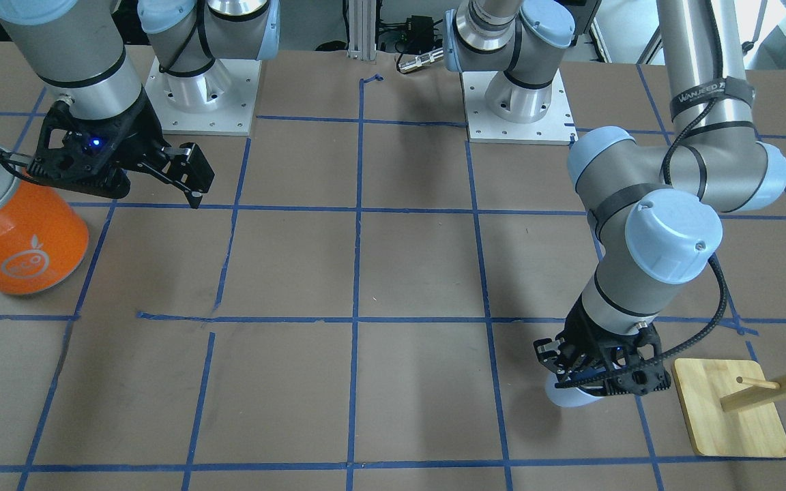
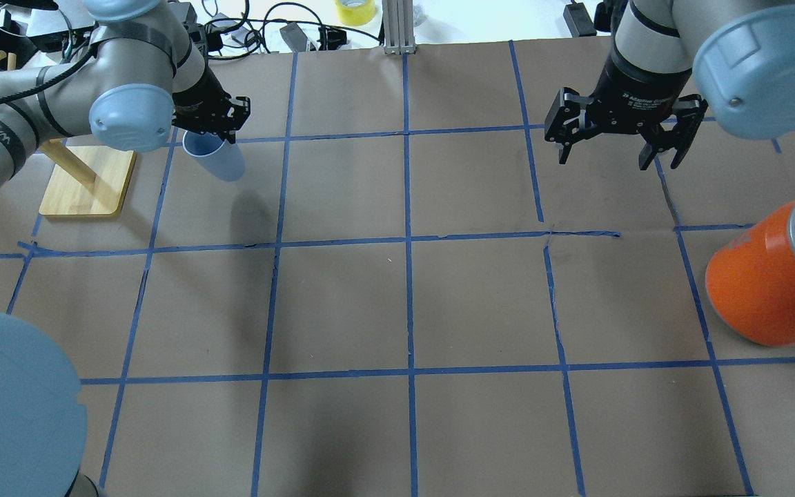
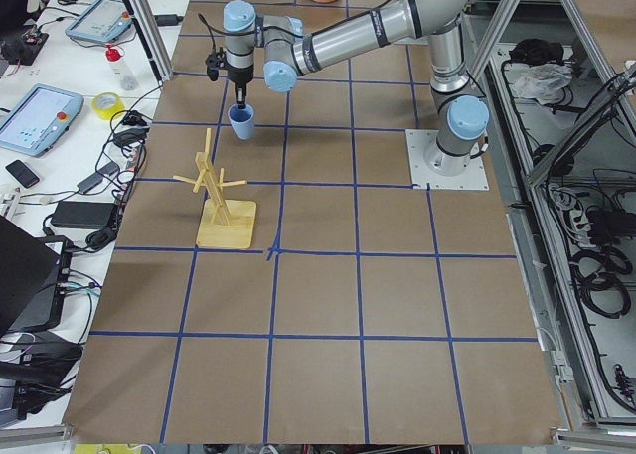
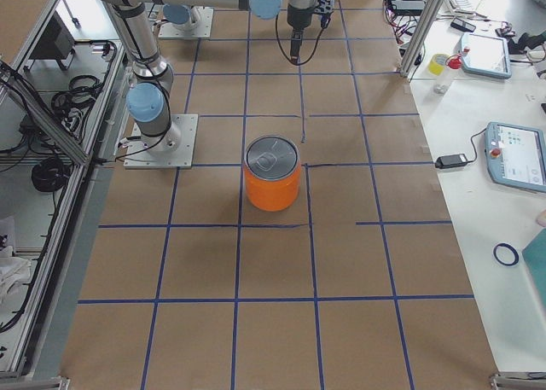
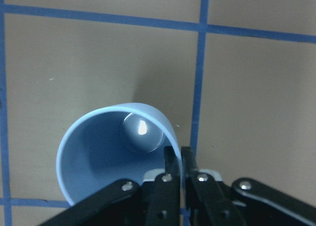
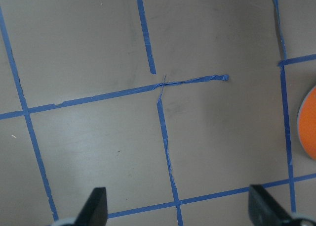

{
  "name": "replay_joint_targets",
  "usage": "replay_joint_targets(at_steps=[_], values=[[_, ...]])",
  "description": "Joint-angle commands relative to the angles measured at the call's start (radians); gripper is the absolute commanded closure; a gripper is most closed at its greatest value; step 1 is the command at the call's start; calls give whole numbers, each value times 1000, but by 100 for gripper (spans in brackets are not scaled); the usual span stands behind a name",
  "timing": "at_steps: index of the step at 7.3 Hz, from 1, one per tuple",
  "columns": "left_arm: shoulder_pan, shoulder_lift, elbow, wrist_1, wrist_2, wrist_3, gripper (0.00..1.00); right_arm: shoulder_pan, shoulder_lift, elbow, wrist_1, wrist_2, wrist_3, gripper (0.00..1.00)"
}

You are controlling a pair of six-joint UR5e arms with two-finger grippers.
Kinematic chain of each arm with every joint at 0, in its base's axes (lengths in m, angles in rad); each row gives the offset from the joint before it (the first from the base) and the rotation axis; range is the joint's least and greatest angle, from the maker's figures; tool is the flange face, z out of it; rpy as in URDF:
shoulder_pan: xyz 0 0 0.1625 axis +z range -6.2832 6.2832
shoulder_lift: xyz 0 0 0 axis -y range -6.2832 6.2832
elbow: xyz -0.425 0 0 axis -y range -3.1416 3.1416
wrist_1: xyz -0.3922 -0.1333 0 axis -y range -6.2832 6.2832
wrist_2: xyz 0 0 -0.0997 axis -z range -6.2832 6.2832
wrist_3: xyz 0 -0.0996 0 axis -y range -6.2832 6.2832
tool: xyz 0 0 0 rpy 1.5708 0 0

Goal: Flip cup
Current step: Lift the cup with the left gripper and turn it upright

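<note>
Next, my left gripper lets go of the pale blue cup inside the blue tape square (image 1: 570, 404) (image 5: 102, 88) next to the wooden peg stand.
The pale blue cup (image 2: 217, 160) hangs from my left gripper (image 2: 212, 128), mouth up and slightly tilted, near the table's far left. In the left wrist view the gripper (image 5: 177, 161) is shut on the cup's (image 5: 98, 157) rim wall, one finger inside and one outside. The bluish inside and the cup's bottom show. The cup's shadow lies apart from it on the paper, so it seems lifted. The cup also shows in the front view (image 1: 565, 396) under the gripper (image 1: 598, 374), and in the left view (image 3: 241, 124). My right gripper (image 2: 615, 157) is open and empty, far from the cup.
A big orange can (image 2: 763, 283) with a silver top stands at the right edge, also in the front view (image 1: 24, 239). A wooden peg stand (image 2: 87, 183) on a board stands just left of the cup. Blue tape lines grid the brown table (image 2: 404, 304).
</note>
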Motion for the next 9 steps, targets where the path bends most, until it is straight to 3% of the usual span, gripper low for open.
replay_joint_targets(at_steps=[1,7,8,9], values=[[0,-48,-2,71,28,12,100,0,0,2,0,4,1,0],[-3,-55,-57,80,79,12,100,0,0,3,0,7,10,0],[-3,-58,-57,91,69,16,19,0,0,3,0,5,10,0],[-3,-48,-54,92,66,18,13,0,0,3,0,7,10,0]])
